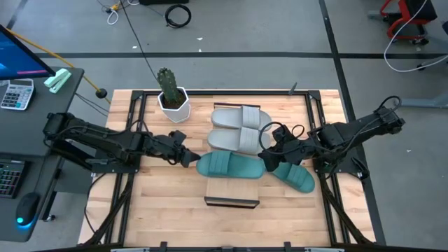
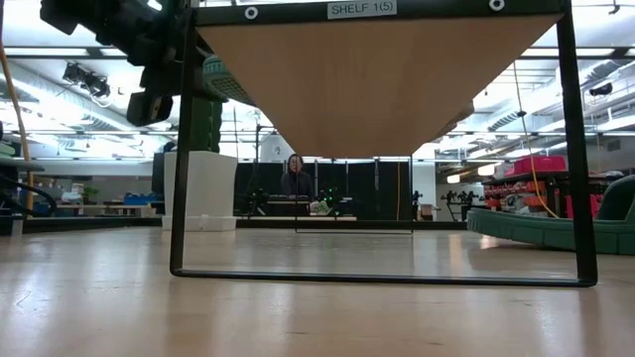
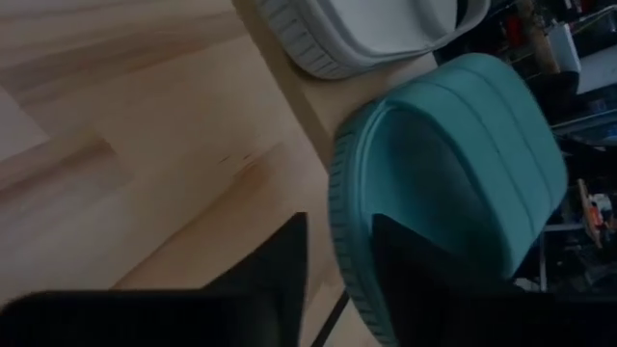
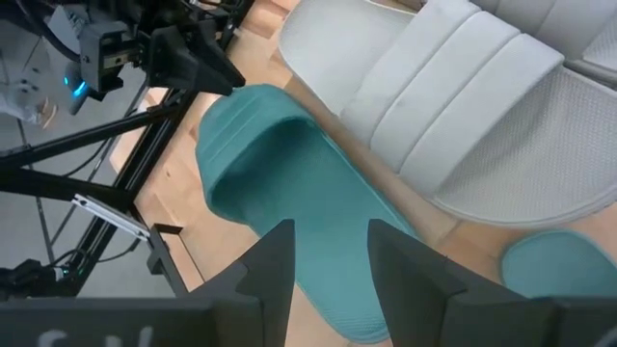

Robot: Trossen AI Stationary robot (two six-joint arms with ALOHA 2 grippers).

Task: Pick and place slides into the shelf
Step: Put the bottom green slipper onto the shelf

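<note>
The teal slide's heel sticks out past the edge of the shelf, so my left gripper will pinch the toe rim point(image 1: 199, 165) and pull the slide toward itself before letting it go.
Two light grey slides point(image 1: 239, 127) lie side by side on the far part of the shelf point(image 1: 231, 190). One teal slide point(image 1: 231, 166) lies across the shelf in front of them. The other teal slide point(image 1: 294, 176) rests on the table to the shelf's right. My left gripper point(image 3: 339, 226) is open at the left, toe end of the teal slide on the shelf, one finger on either side of its sole rim point(image 3: 349, 246). My right gripper point(image 4: 330, 231) hangs open above that slide's other end, with nothing between its fingers. My left gripper comes level and slightly downward from the table's left at the teal slide's toe end. Bare wood shows between the outer finger point(image 3: 284, 265) and the rim. I cannot tell whether the inner finger point(image 3: 415, 280) touches the slide, which lies flat on the shelf.
A white pot with a cactus point(image 1: 171, 98) stands at the table's far left corner. Dark frame rails point(image 1: 133, 189) run along both sides of the table. In the low view the shelf's metal frame point(image 2: 181, 149) stands close in front, and a person point(image 2: 295, 178) sits far behind.
</note>
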